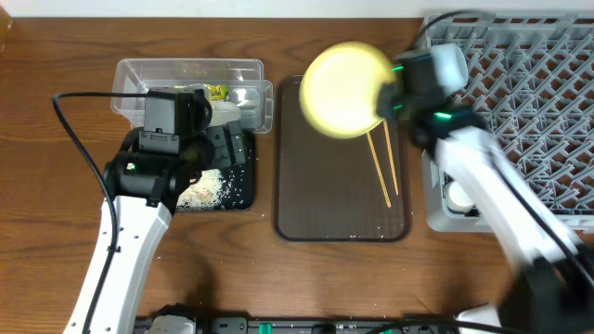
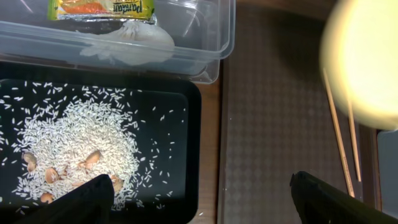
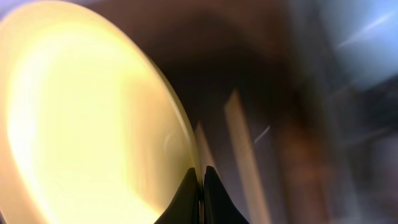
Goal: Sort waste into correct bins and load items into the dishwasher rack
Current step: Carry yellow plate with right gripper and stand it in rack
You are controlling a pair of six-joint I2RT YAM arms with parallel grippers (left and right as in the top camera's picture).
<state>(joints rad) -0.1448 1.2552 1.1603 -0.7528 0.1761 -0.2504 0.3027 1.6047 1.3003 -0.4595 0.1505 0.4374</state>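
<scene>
Next, I let go of the yellow plate with my right gripper, upright in the grey rack's slots [image 1: 484, 80] next to the far white bowl.
My right gripper [image 1: 385, 100] is shut on the rim of the round yellow plate [image 1: 343, 89] and holds it in the air over the brown tray; the plate fills the right wrist view [image 3: 87, 118], jaws [image 3: 200, 177] pinching its edge. The chopsticks [image 1: 382, 167] lie on the brown tray. My left gripper [image 2: 199, 199] is open and empty above the black tray [image 1: 237, 190], which holds rice scraps [image 2: 81, 143]. The clear tub [image 1: 190, 76] holds the green-and-yellow wrapper [image 2: 102, 7] and crumpled paper [image 2: 134, 43]. The grey rack [image 1: 529, 102] is at the right.
The brown serving tray [image 1: 325, 186] lies in the middle between the bins and the rack. A white cup or bowl [image 1: 458, 195] sits at the rack's near left corner, partly under my right arm. A cable runs over the table at the left.
</scene>
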